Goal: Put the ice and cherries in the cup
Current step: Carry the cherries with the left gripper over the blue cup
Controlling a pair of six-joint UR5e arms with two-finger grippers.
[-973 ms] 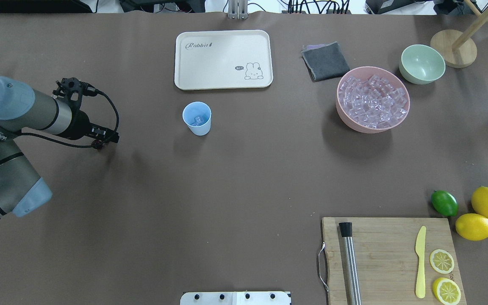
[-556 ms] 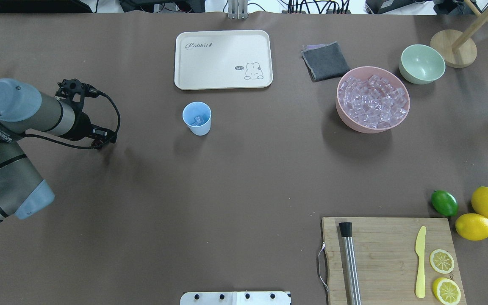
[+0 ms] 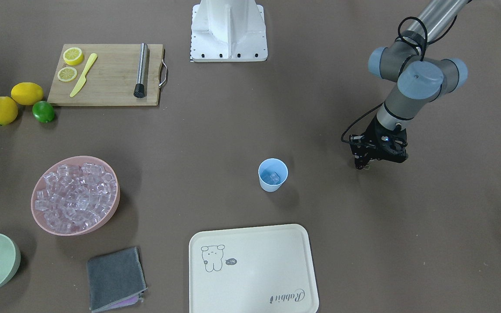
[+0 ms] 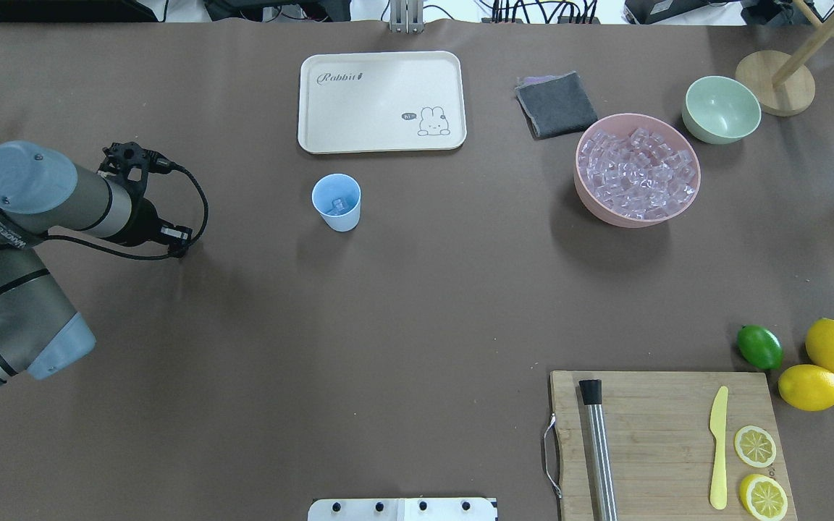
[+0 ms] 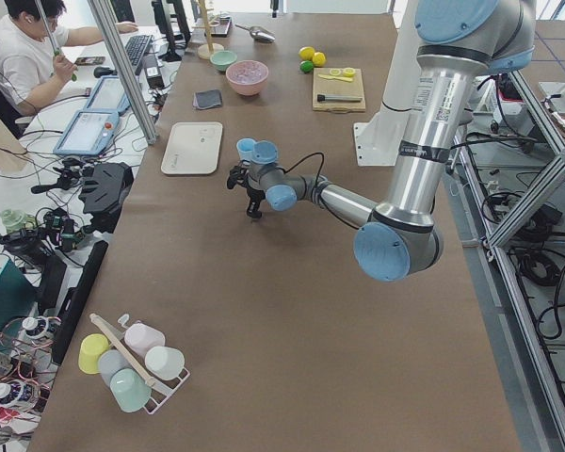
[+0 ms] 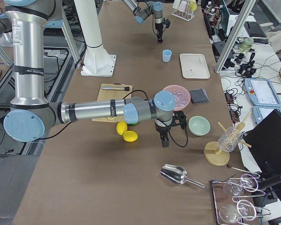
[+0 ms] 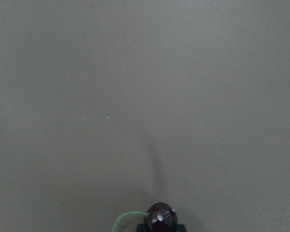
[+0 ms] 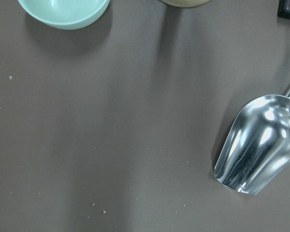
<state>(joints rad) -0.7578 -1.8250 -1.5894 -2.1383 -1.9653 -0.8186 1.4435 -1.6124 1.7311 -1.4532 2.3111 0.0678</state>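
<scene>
My left gripper is to go above the light blue cup (image 3: 270, 176). It will let go of the cherries there.
The light blue cup (image 4: 336, 202) stands upright in front of the white tray, with an ice cube (image 4: 340, 205) inside; it also shows in the front view (image 3: 272, 174). Many more ice cubes (image 4: 638, 174) fill the wide pink bowl (image 4: 591, 206). My left gripper (image 4: 174, 250) hangs over the bare table well left of the cup, shut on the cherries (image 7: 160, 217); one dark cherry and a green stem show in the left wrist view. My right gripper (image 6: 165, 140) shows only in the exterior right view, near the pale green bowl; I cannot tell whether it is open.
A white rabbit tray (image 4: 381, 101), a grey cloth (image 4: 556, 105) and a pale green bowl (image 4: 721, 108) lie at the back. A cutting board (image 4: 667, 441) with muddler, knife and lemon slices, a lime (image 4: 759, 346) and lemons sit front right. A metal scoop (image 8: 258, 145) lies near the right gripper.
My left arm has shifted slightly as its gripper closed on the cherries. The cup and the bowls have not moved.
</scene>
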